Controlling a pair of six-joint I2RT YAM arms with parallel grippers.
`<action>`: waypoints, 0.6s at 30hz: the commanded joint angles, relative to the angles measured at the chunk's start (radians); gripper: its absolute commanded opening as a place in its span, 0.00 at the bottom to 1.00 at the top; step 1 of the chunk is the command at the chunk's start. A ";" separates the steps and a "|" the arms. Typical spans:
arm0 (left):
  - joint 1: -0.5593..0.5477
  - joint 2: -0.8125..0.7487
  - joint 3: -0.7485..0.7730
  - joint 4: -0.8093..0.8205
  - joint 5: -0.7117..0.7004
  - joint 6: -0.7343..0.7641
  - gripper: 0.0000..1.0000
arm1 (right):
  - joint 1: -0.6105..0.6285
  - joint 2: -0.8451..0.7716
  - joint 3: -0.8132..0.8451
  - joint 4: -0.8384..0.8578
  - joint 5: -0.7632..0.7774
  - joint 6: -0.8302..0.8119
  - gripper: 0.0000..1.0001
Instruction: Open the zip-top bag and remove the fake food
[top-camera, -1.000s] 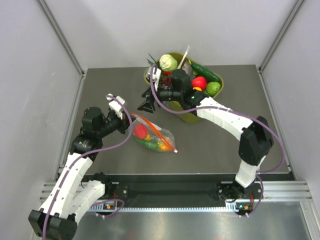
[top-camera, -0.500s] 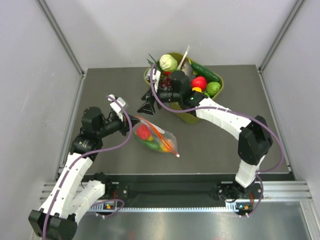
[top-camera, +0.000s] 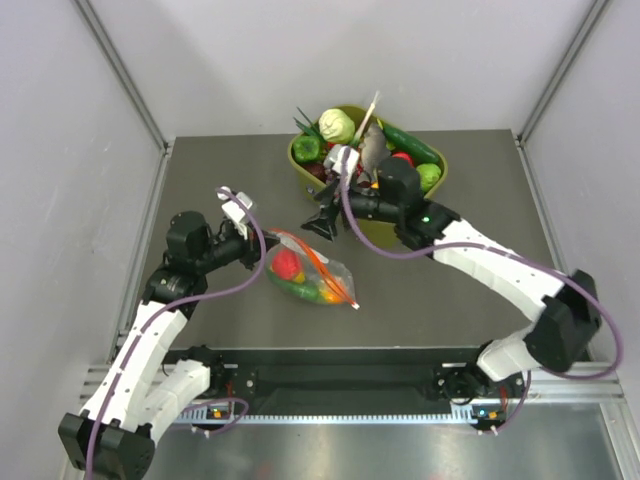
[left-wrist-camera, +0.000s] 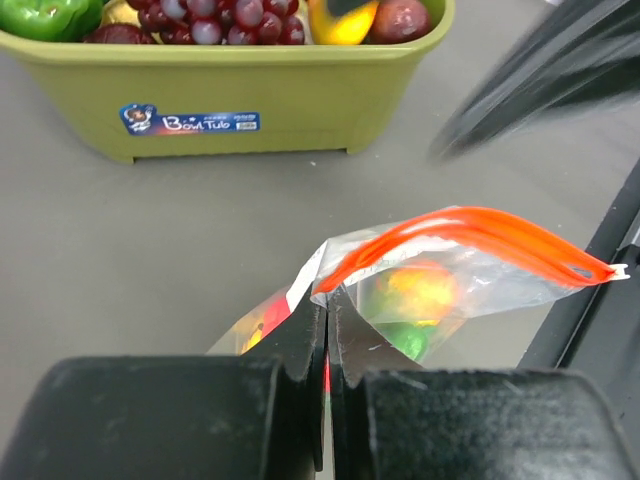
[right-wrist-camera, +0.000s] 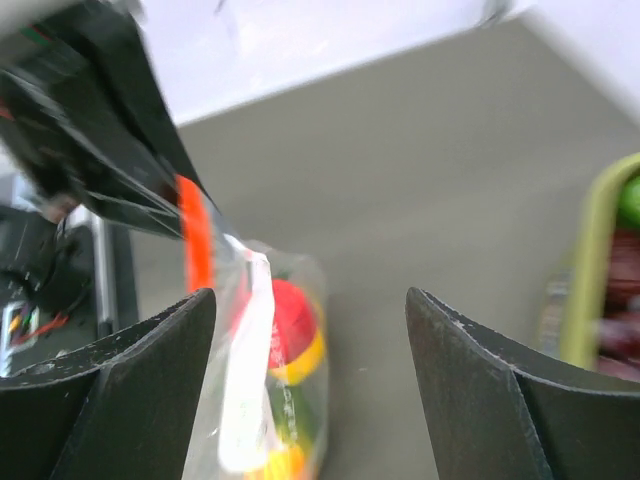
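Observation:
My left gripper is holding one corner of the bag and the zip's far end is free, so my right gripper needs to grip the zip nearer that end (top-camera: 326, 271) before pulling.
The zip-top bag (top-camera: 312, 275) lies on the table with its orange-red zip strip (left-wrist-camera: 470, 229) raised. Inside it are a red fruit (top-camera: 285, 264), a green piece (left-wrist-camera: 410, 335) and an orange-and-green fruit (left-wrist-camera: 420, 288). My left gripper (top-camera: 262, 250) is shut on the bag's corner at the end of the zip strip, as the left wrist view (left-wrist-camera: 327, 305) shows. My right gripper (top-camera: 322, 222) is open and empty, hovering just beyond the bag. In the right wrist view (right-wrist-camera: 310, 300) the bag (right-wrist-camera: 250, 400) sits beside its left finger (right-wrist-camera: 130, 400).
An olive-green tub (top-camera: 370, 228) stands at the back of the table, holding a cabbage (top-camera: 337, 125), grapes (left-wrist-camera: 215, 18), a green pepper (top-camera: 307, 148) and other toy foods. Its front wall (left-wrist-camera: 250, 90) faces the left gripper. Grey walls enclose the table.
My right arm swung its elbow out to the right, and its gripper moved right and slightly nearer, off the tub's left end. My left gripper keeps its hold on the bag.

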 joint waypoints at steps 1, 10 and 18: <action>0.003 0.009 0.007 0.040 -0.014 0.010 0.00 | 0.010 -0.156 -0.028 0.016 0.128 -0.030 0.76; 0.003 -0.004 0.005 0.046 -0.022 0.004 0.00 | 0.100 -0.230 -0.157 -0.073 0.276 -0.021 0.73; 0.003 -0.005 0.004 0.048 -0.020 0.003 0.00 | 0.129 -0.263 -0.265 -0.063 0.323 0.044 0.66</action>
